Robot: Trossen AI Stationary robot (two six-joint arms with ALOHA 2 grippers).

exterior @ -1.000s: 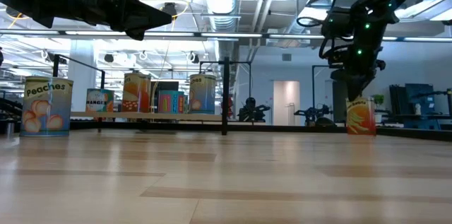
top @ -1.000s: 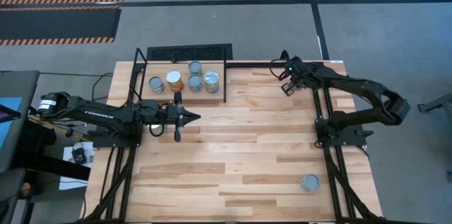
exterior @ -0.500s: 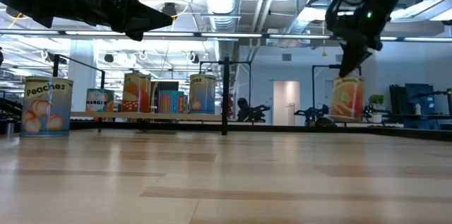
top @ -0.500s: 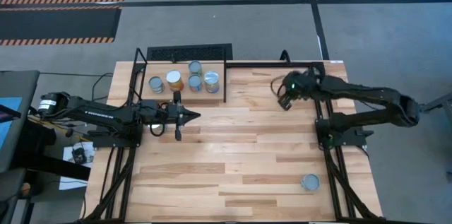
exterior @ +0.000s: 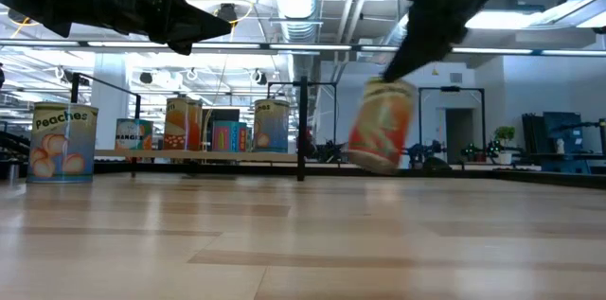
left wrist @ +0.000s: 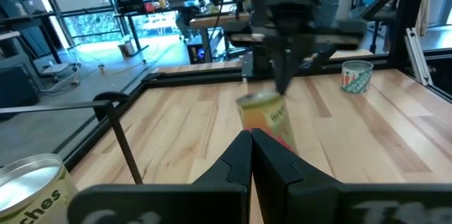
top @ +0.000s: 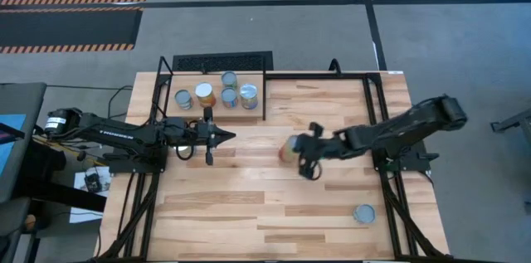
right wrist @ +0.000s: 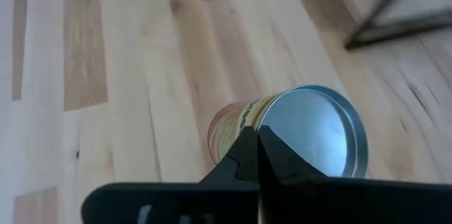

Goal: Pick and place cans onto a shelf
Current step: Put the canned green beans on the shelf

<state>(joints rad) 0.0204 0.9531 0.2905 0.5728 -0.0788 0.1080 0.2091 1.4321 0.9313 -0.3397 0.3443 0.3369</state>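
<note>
My right gripper is to put the orange-yellow can down on the bare wood (top: 250,140) (right wrist: 245,46), at a spot that lies just beyond the fingertips of my left gripper. The can is now over the table's middle.
My right gripper (top: 299,148) is shut on an orange-yellow can (top: 287,148) over the middle of the table. The can shows tilted and off the wood in the low view (exterior: 382,126), and its silver lid faces the right wrist camera (right wrist: 314,133). My left gripper (top: 222,137) is shut and empty, held level just near of the shelf (top: 253,107), a black-rod frame at the far left with several cans (top: 230,89) standing in it. A "Peaches" can (exterior: 62,144) stands on the table, near of the shelf. My right gripper holds the orange-yellow can at the rim of its lid (right wrist: 263,121), at the can's top end. The fingers (exterior: 409,49) come from above, slanting down toward the table's left. The can hangs below them, tilted and clear of the table. The fingers hide the exact contact.
One more can (top: 363,213) stands alone near the table's near right corner; it also shows in the left wrist view (left wrist: 357,75). A black rod frame (top: 369,76) runs along the table's far and right sides. Bare planks (top: 249,188) lie between the arms.
My right gripper has carried the orange-yellow can from the table's far right corner toward the left and near, to the middle. The can stood on the table a second ago, was lifted clear, and now hangs tilted. My left arm has kept still.
</note>
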